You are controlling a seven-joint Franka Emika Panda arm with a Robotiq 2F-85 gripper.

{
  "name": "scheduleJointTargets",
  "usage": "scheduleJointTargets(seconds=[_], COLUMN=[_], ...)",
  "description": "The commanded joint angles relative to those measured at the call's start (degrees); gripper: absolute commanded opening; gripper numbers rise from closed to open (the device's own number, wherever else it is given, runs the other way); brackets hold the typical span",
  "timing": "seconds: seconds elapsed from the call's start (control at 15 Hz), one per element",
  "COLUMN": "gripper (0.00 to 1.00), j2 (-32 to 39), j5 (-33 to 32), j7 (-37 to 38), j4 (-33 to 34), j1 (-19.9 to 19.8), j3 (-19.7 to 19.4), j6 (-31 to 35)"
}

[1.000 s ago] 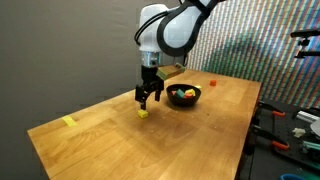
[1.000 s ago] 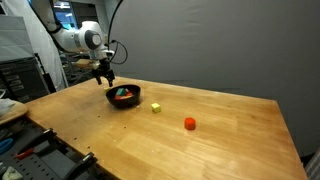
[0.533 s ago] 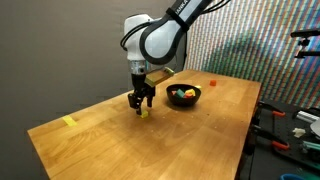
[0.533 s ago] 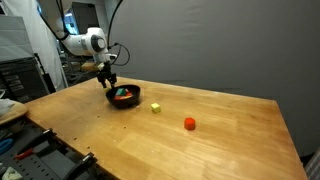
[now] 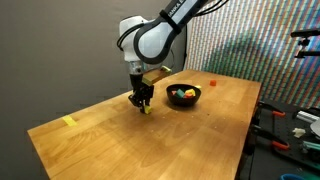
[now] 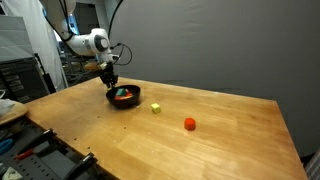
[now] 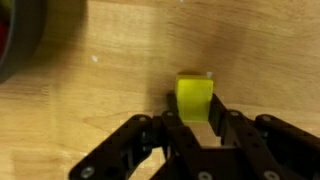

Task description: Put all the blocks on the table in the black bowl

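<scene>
Next, my gripper lets go of the yellow-green block on the coloured blocks inside the black bowl (image 5: 187, 92), beside the yellow block that is in there.
My gripper (image 7: 195, 106) is down at the table (image 5: 150, 145), its two fingers pressed against the sides of a yellow-green block (image 7: 195, 92) that rests on the wood. In an exterior view the gripper (image 5: 143, 103) stands just left of the black bowl (image 5: 184, 104), with the block (image 5: 144, 110) at its tips. The bowl (image 6: 124, 104) holds several coloured blocks. From the other side the gripper (image 6: 108, 84) is behind the bowl and its block is mostly hidden. Other loose blocks lie on the table: one yellow (image 6: 156, 107) and one red (image 6: 188, 124).
The bowl's dark rim (image 7: 18, 45) shows at the wrist view's top left. Tools and cables sit off the table's edge (image 5: 290, 130). A cluttered bench (image 6: 20, 145) stands beside the table.
The arm moved left and down from beside the bowl onto the yellow-green block. The jaws went from wide open to closed against its sides.
</scene>
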Motion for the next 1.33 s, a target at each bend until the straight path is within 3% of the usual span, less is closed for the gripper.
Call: scheduleJointTargets(seconds=[0.0,0.13,0.4,0.67,1.07,1.13,1.2,1.27], gripper=[0.15,0.15,0.15,0.15,0.17,0.59,0.59,0.66], j2=[-10.6,-14.5,-23.2,-27.2,-31.9,-32.5,-33.2,-33.9], j5=[-5.7,-9.9,-11.7,-9.1,-6.2,-5.4,-4.5,-4.3], j7=[-0.4,1.4,7.1,5.8,3.7,3.6,3.6,4.2], j4=[-8.8,-12.7,-24.0,-33.7,-43.5,-44.5,-45.6,-46.7], j1=[0.8,0.8,-3.0,-8.6,-11.9,-12.1,-12.3,-12.3], j3=[-2.9,-4.8,-7.3,-6.3,-4.4,-4.0,-3.6,-3.6], j6=[0.1,2.1,4.7,9.2,15.0,16.1,17.4,18.8])
